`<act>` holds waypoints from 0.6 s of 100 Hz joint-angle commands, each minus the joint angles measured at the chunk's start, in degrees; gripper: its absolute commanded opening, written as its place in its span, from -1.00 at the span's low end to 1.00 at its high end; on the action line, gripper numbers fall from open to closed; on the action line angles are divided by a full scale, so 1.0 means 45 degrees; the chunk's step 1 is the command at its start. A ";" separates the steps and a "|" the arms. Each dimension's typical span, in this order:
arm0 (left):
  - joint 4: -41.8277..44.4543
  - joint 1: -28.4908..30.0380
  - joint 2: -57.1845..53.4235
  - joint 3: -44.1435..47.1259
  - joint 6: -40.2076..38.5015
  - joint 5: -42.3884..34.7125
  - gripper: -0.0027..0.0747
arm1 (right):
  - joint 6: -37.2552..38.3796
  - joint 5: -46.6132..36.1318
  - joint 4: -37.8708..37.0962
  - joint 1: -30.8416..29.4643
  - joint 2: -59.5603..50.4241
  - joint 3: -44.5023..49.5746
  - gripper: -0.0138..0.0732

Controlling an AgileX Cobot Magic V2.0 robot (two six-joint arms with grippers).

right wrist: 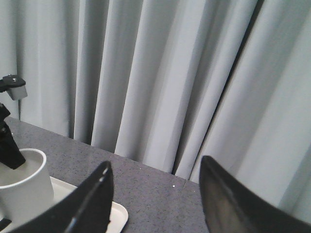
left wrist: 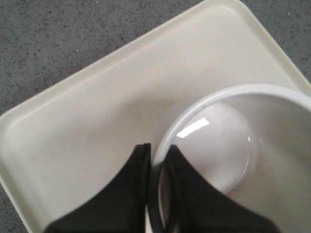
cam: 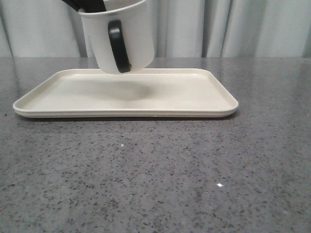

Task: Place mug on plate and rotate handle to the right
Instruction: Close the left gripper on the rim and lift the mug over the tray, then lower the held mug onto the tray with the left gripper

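Observation:
My left gripper has the white mug, which hangs tilted above the plate's middle. It will let go of it on the middle of the cream plate [cam: 128, 93] [left wrist: 182, 145].
The white mug [cam: 130, 41] hangs tilted just above the middle of the cream plate [cam: 194, 94], its black handle [cam: 119, 46] facing the camera. My left gripper [left wrist: 158, 160] is shut on the mug's rim [left wrist: 194, 109], one finger inside and one outside; the plate [left wrist: 97, 116] lies below. In the front view only a dark bit of that gripper [cam: 87, 5] shows at the top. My right gripper [right wrist: 153, 174] is open and raised, holding nothing, and from it the mug [right wrist: 24, 187] and a plate corner [right wrist: 119, 216] show off to one side.
A grey speckled table [cam: 155, 174] spreads in front of the plate. Pale curtains [cam: 218, 26] close off the back edge.

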 commanded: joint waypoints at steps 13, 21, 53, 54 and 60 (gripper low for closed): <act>-0.0282 -0.0111 0.0136 -0.0461 -0.0113 -0.0827 -0.98 | -0.0072 -0.0737 0.0165 -0.0048 0.0187 -0.0358 0.27; -0.0282 -0.0111 0.0217 -0.0461 -0.0113 -0.0957 -0.98 | -0.0072 -0.0737 0.0165 -0.0048 0.0187 -0.0358 0.27; -0.0282 -0.0111 0.0278 -0.0461 -0.0113 -0.1287 -0.98 | -0.0072 -0.0737 0.0165 -0.0048 0.0187 -0.0358 0.27; -0.0282 -0.0111 0.0278 -0.0461 -0.0113 -0.1261 -0.98 | -0.0072 -0.0737 0.0165 -0.0048 0.0187 -0.0358 0.27; -0.0282 -0.0111 0.0278 -0.0461 -0.0113 -0.1260 -0.98 | -0.0072 -0.0737 0.0165 -0.0048 0.0187 -0.0358 0.27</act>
